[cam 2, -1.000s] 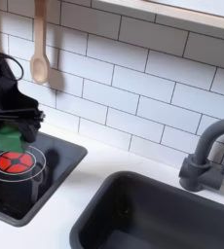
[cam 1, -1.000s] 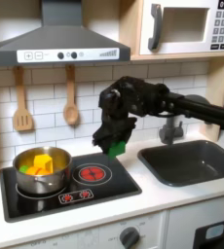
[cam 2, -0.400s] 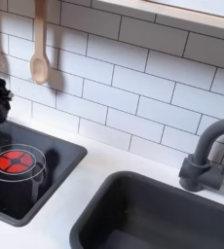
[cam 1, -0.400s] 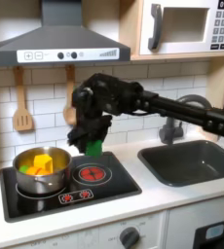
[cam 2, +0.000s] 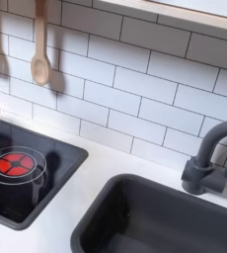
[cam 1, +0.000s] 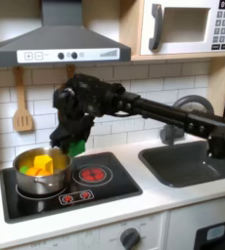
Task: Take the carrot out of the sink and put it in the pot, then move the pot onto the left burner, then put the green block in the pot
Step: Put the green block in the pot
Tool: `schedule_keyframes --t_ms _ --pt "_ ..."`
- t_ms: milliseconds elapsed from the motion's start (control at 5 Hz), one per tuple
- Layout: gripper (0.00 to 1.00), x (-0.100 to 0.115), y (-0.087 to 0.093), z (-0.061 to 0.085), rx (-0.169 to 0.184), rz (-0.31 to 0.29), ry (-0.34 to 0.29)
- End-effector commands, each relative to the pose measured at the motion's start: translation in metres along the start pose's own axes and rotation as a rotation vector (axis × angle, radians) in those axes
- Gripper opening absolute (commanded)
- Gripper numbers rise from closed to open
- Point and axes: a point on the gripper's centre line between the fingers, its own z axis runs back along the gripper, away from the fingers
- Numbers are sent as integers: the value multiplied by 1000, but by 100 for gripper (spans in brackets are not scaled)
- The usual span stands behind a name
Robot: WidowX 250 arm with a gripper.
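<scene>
Next, my gripper lets go of the green block inside the steel pot (cam 1: 58, 166), where it will sit next to the yellow block, toward the bare burner.
In the first exterior view the black gripper (cam 1: 73, 143) hangs just above the right rim of the steel pot (cam 1: 42, 180), shut on the green block (cam 1: 78, 149). The pot stands on the burner at the first exterior view's left of the black stovetop (cam 1: 70, 198). Inside it lie the orange carrot (cam 1: 36, 172) and a yellow block (cam 1: 45, 161). The other burner (cam 1: 92, 175) with red rings is bare; it also appears in the second exterior view as red rings (cam 2: 14, 163). The dark sink (cam 1: 193, 162) is at the right, its basin (cam 2: 155, 219) bare where visible.
Wooden utensils (cam 1: 22, 103) hang on the tiled wall behind the stove, and a wooden spoon (cam 2: 39, 44) shows in the second exterior view. The arched faucet (cam 2: 209, 158) stands behind the sink. A range hood (cam 1: 58, 44) overhangs the stove and a microwave (cam 1: 188, 26) sits above.
The arm has swung left in the first exterior view, carrying the green block from over the bare burner to the pot's right rim. It has almost left the second exterior view.
</scene>
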Motion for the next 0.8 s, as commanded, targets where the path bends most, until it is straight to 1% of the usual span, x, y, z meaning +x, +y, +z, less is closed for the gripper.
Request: schedule_keyframes --t_ms 0,200,400,600 --pt "0 20 19 -6 14 49 -6" --pt "0 23 25 -13 18 55 2" --pt "0 19 35 -24 38 73 24" --pt "0 15 39 -31 42 79 41"
